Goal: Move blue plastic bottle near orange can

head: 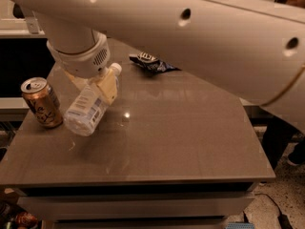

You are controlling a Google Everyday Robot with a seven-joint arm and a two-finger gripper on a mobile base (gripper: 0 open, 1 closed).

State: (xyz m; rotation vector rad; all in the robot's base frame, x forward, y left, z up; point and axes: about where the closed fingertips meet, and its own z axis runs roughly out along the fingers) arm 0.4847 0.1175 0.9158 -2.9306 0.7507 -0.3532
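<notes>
The robot's gripper will let go of the plastic bottle on the grey table (73, 109), close against the orange can.
The plastic bottle (88, 108) is clear with a pale label and a white cap. It hangs tilted, base down-left, above the grey table (157, 142). My gripper (101, 84) is shut on the bottle's upper part, its cream fingers (108, 86) around it. The orange can (41, 102) stands upright near the table's left edge, just left of the bottle's base with a small gap between them.
A dark blue chip bag (151, 63) lies at the back of the table. My large white arm (190, 27) spans the top of the view. Floor shows to the right of the table's edge.
</notes>
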